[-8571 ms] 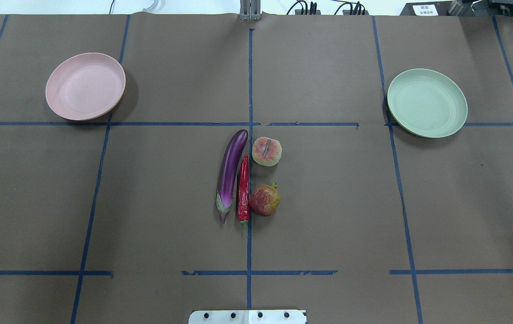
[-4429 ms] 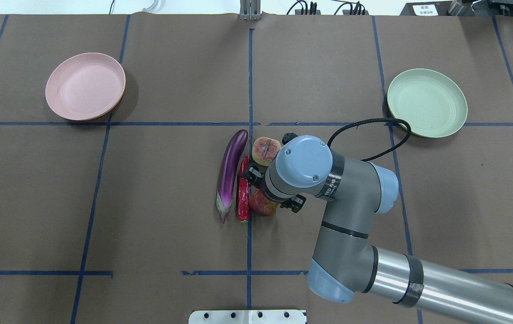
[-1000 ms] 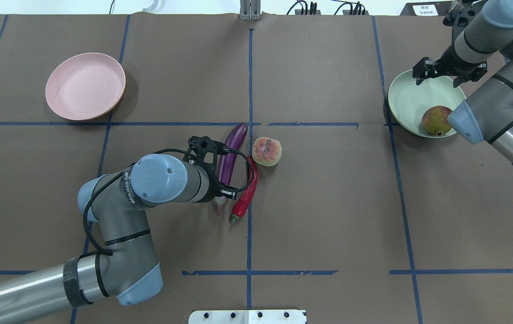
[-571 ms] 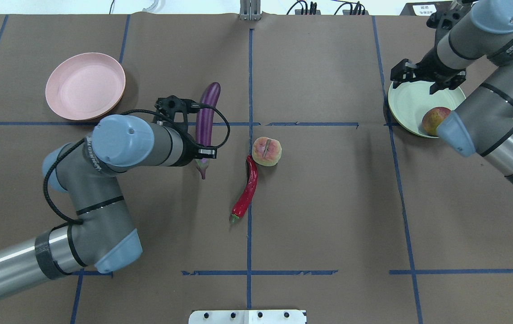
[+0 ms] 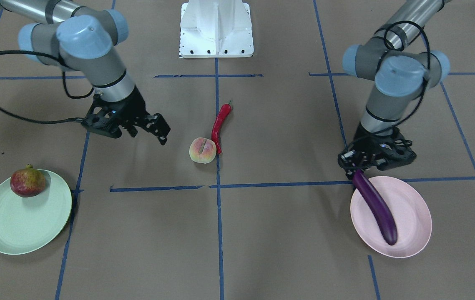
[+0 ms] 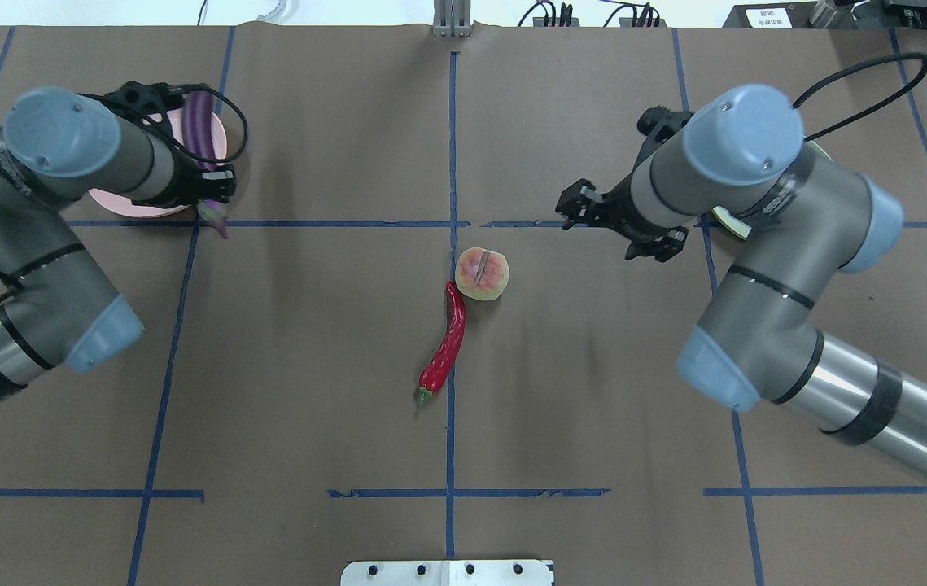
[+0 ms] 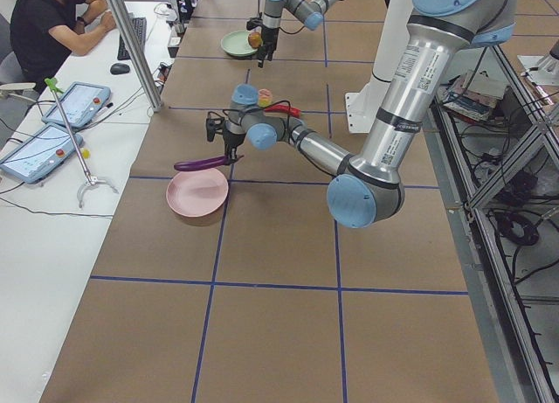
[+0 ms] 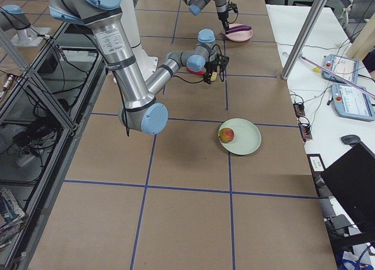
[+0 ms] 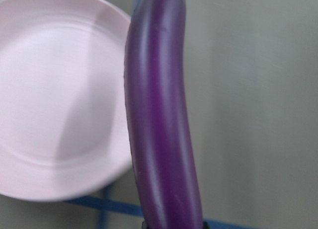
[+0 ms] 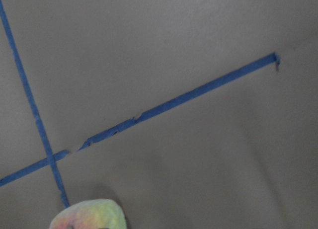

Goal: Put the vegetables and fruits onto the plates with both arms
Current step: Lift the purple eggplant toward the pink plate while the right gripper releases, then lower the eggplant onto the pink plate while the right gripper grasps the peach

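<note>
The robot's right gripper should next go to the peach beside the red chili and close around the peach's middle (image 5: 203, 150) (image 10: 88, 219), with the peach's stem between the fingers.
My left gripper (image 5: 371, 163) is shut on the cap end of the purple eggplant (image 5: 375, 206) and holds it over the pink plate (image 5: 412, 237). In the left wrist view the eggplant (image 9: 161, 114) hangs above the pink plate's (image 9: 49, 114) rim. My right gripper (image 6: 616, 226) is open and empty, up and to the right of the peach (image 6: 482, 274). The red chili (image 6: 447, 346) lies beside the peach. The pomegranate (image 5: 28, 180) sits on the green plate (image 5: 24, 227). In the overhead view my right arm hides most of that plate.
The white base block (image 5: 216, 29) stands at the table's robot side. Blue tape lines (image 6: 451, 146) cross the brown table cover. An operator (image 7: 52, 27) and tablets (image 7: 39, 149) are at a side table beyond the table's far side.
My left arm has carried the eggplant up and left to the pink plate. My right gripper has left the green plate and moved towards the peach, still open.
</note>
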`<move>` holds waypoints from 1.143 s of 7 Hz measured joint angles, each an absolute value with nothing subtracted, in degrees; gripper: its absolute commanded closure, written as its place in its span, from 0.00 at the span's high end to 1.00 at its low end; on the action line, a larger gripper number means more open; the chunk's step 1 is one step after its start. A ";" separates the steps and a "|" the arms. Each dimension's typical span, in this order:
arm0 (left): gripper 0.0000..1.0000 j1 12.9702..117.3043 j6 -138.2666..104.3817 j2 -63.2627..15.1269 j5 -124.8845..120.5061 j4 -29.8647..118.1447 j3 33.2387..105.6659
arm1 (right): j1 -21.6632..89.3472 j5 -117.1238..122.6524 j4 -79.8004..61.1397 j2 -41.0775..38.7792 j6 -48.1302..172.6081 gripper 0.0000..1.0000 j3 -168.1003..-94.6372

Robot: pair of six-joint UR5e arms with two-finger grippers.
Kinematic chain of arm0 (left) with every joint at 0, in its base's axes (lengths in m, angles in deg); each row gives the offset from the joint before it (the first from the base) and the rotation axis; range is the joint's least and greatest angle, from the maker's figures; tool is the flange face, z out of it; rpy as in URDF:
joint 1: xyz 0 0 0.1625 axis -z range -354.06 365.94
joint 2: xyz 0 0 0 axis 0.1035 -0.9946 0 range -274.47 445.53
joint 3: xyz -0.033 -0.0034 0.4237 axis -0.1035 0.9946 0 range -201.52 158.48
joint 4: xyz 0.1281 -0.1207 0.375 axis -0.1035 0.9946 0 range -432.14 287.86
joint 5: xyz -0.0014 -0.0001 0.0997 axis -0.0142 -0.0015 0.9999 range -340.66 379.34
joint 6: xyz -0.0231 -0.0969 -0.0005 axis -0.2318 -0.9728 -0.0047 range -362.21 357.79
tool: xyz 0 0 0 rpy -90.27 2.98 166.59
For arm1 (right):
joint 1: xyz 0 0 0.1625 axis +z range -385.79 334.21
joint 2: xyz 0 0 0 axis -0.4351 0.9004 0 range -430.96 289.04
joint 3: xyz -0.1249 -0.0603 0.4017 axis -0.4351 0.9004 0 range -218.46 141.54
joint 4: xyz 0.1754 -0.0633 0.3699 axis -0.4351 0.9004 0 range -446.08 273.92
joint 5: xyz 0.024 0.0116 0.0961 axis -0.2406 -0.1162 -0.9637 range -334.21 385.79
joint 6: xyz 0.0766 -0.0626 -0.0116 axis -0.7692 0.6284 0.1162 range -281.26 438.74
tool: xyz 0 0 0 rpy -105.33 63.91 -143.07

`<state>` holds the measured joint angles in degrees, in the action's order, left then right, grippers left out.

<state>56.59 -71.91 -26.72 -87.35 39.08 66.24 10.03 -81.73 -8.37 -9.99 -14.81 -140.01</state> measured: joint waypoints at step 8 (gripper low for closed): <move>1.00 59.13 -72.50 -28.09 -88.11 38.73 62.08 | 2.86 -69.13 -8.47 -25.38 -31.45 1.00 -121.55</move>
<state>59.13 -72.50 -28.09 -88.11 38.73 62.08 2.86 -69.13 -8.47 -25.38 -31.45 -121.55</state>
